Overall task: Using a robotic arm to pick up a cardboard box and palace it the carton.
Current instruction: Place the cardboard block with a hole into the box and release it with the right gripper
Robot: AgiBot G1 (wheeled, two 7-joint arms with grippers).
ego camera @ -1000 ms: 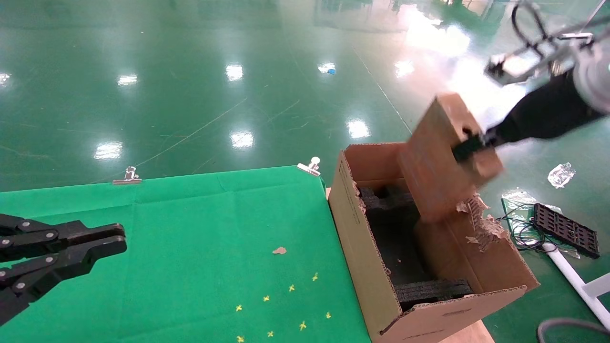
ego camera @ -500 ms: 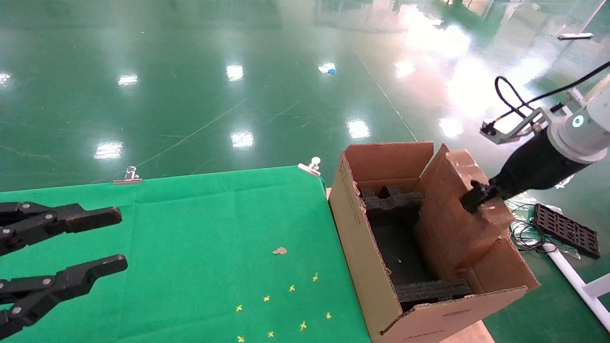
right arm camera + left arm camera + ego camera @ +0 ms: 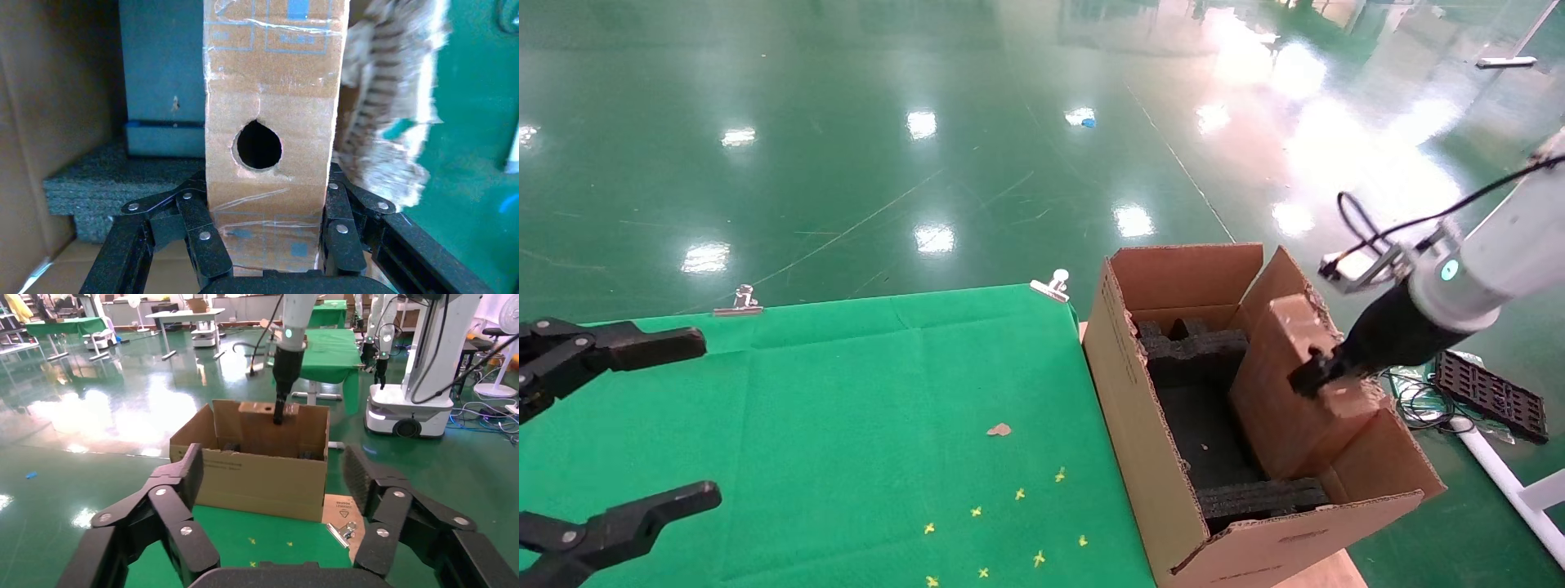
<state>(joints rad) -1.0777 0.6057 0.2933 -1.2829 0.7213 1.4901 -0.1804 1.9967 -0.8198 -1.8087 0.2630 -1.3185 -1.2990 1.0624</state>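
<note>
My right gripper needs to let go of the cardboard box between the black foam pieces, along the carton's torn side (image 3: 1262, 432).
The robotic arm reaches in from the right, and its gripper (image 3: 1316, 377) is shut on the cardboard box (image 3: 1275, 392). That small brown taped box stands on edge, tilted, inside the carton (image 3: 1140, 425) against its right wall. In the right wrist view the fingers (image 3: 202, 233) press both sides of the cardboard box (image 3: 269, 92), which has a round hole. Black foam (image 3: 1193, 351) lies in the carton beside it. My left gripper (image 3: 708, 415) hangs wide open over the green table's left side, holding nothing. In the left wrist view, the carton (image 3: 257, 478) stands beyond the open jaws.
A green cloth (image 3: 846, 408) covers the table, held by metal clips (image 3: 738, 302) (image 3: 1052, 286). The carton's right flap has a ragged torn edge (image 3: 392, 92). A black tray (image 3: 1487, 392) and cables lie on the floor to the right. Other robots (image 3: 416, 386) stand far behind.
The right arm has come down and lowered the cardboard box from above the carton into it. My left gripper's fingers have spread from nearly together to wide open.
</note>
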